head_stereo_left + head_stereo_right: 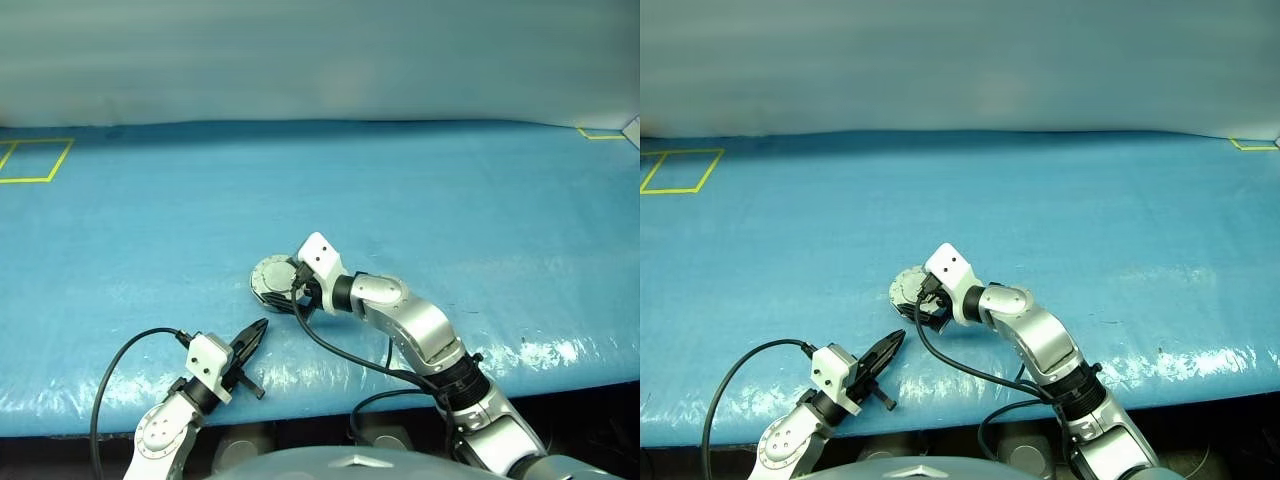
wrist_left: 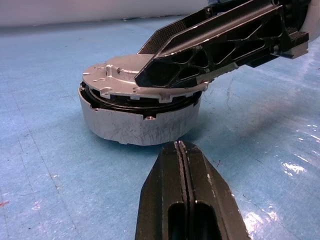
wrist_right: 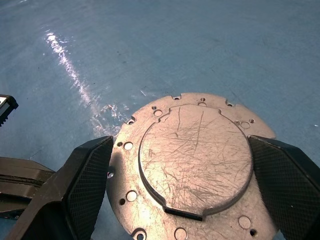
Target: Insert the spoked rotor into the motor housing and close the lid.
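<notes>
Next, my right gripper clasps the lid's raised centre [image 3: 197, 157], as a dark gap shows under the lid's edge and the fingers of my right gripper stand wide at the lid's rim.
The motor housing [image 2: 135, 125], a round grey metal puck, stands on the blue table [image 1: 450, 200] near the middle front. The lid [image 3: 195, 155], plain grey with a raised scratched centre, lies on top of it; a dark gap shows under its edge in the left wrist view. My right gripper [image 3: 187, 175] is open just above the lid, one black finger [image 3: 87, 170] on each side. My left gripper [image 1: 262, 325] is shut with nothing in it, a short way in front of the housing and pointing at it. The spoked rotor is hidden.
Yellow tape squares [image 1: 30, 160] mark the table's far left and far right corners [image 1: 600, 133]. The front edge of the table [image 1: 560, 375] runs just behind my arms. A black cable [image 1: 120, 360] loops beside my left wrist.
</notes>
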